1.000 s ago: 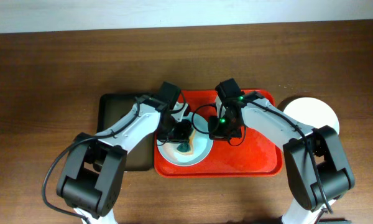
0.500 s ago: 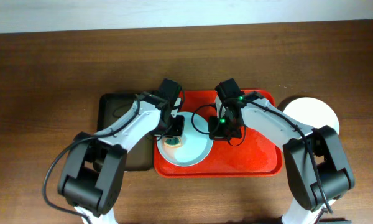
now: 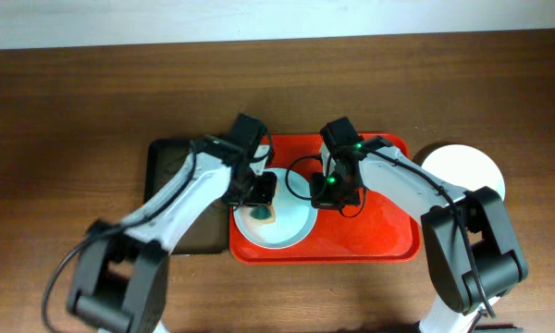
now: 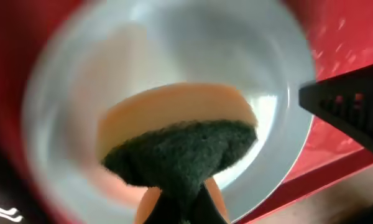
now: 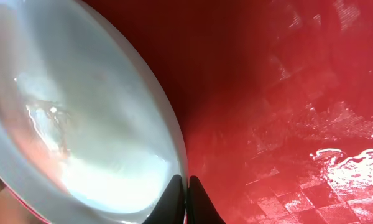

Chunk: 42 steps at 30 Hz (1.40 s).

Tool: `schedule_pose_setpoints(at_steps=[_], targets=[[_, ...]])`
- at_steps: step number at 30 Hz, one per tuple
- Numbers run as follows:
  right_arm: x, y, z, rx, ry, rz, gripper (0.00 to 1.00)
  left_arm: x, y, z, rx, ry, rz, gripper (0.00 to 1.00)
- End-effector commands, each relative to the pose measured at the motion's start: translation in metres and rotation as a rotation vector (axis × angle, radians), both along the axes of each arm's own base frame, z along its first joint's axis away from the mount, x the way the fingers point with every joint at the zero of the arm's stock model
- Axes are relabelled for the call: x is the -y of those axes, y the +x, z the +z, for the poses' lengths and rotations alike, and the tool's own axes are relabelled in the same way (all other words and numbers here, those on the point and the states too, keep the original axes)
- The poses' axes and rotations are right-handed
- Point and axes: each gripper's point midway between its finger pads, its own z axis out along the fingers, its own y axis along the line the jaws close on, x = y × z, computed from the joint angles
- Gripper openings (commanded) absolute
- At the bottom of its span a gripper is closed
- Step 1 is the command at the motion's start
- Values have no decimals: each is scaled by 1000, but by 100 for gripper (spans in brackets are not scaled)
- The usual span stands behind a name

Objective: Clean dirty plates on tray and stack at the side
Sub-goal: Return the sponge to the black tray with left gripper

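Note:
My left gripper needs to let go of the green-and-yellow sponge on the near half of the dark green-black tray's bottom (image 3: 191, 214).
On the red tray (image 3: 379, 231) lies one pale plate (image 3: 294, 231) at its left end. My left gripper (image 3: 262, 205) is shut on a green-and-yellow sponge (image 3: 262, 216), which is held just above the plate's left part. In the left wrist view the sponge (image 4: 180, 149) covers the middle of the plate (image 4: 174, 56), and the view is blurred. My right gripper (image 3: 320, 196) is shut on the plate's right rim. The right wrist view shows its jaws (image 5: 186, 199) pinching the rim of the wet plate (image 5: 81, 124) over the tray (image 5: 286, 93).
A second pale plate (image 3: 464, 169) rests on the wooden table just right of the tray. A dark green-black tray (image 3: 171, 176) lies left of the red tray, under my left arm. The red tray's surface is wet.
The left gripper with the sponge slid left across the plate, then slightly back to the right. The right gripper and the plate have stayed put.

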Motion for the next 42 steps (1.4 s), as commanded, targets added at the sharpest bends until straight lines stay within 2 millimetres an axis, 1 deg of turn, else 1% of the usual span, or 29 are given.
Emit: schedule_pose_setpoints(at_steps=[1, 5, 8, 9, 10, 11, 12, 13, 14, 15, 16, 17, 18, 19, 20, 21, 23, 25, 26, 27, 29, 30, 32, 37, 41, 42], targets=[[-5, 2, 3, 8, 9, 8, 4, -20, 13, 15, 127, 130, 13, 0], [-5, 2, 3, 9, 9, 8, 4, -19, 1, -28, 87, 154, 25, 0], [-5, 2, 3, 10, 10, 8, 4, -24, -11, -60, 14, 177, 60, 0], [-5, 2, 3, 10, 9, 8, 4, -19, -19, -69, -37, 150, 51, 0], [-5, 2, 3, 10, 9, 8, 4, -11, -24, -71, -70, 105, 44, 0], [-5, 2, 3, 10, 10, 8, 4, 0, -29, -68, -97, 44, 32, 0], [-5, 2, 3, 10, 10, 8, 4, 16, -32, -57, -123, -51, 13, 0], [-5, 2, 3, 10, 10, 8, 4, 25, -31, -49, -131, -104, 2, 0], [-5, 2, 3, 10, 10, 8, 4, 32, -29, -39, -127, -144, -4, 0], [-5, 2, 3, 10, 9, 8, 4, 37, -20, -22, -88, -173, -7, 0], [-4, 2, 2, 8, 4, 7, 4, 34, -10, -4, -23, -156, -3, 0], [-3, 1, 2, 7, 1, 7, 4, 27, -2, 7, 26, -120, 11, 0], [-3, 1, 2, 6, 0, 7, 4, 12, 6, 19, 83, -59, 35, 0], [-3, 1, 2, 6, 0, 7, 4, -8, 13, 32, 146, 22, 71, 0], [-3, 1, 2, 7, 0, 7, 4, -30, 16, 42, 193, 102, 106, 0], [-3, 2, 2, 7, 0, 7, 4, -49, 16, 48, 215, 172, 134, 0], [-3, 1, 2, 7, 0, 7, 4, -91, 12, 52, 216, 318, 193, 0], [-3, 1, 2, 7, 0, 7, 4, -123, 10, 51, 185, 394, 251, 0], [-3, 1, 2, 7, 0, 7, 4, -132, 11, 51, 174, 403, 276, 0], [-3, 1, 2, 7, 0, 7, 4, -151, 13, 50, 159, 410, 332, 0], [-3, 1, 2, 7, 0, 7, 4, -168, 15, 49, 147, 416, 351, 0], [-3, 1, 2, 7, 0, 7, 4, -173, 15, 48, 134, 404, 367, 0], [-3, 1, 2, 7, 0, 7, 4, -170, 13, 42, 121, 367, 331, 0], [-3, 1, 2, 7, 0, 7, 4, -169, -1, 5, 97, 354, 316, 0], [-3, 2, 2, 7, 0, 7, 4, -164, -5, -24, 119, 316, 318, 0], [-3, 2, 2, 8, 0, 7, 4, -164, -6, -27, 123, 315, 319, 0]])
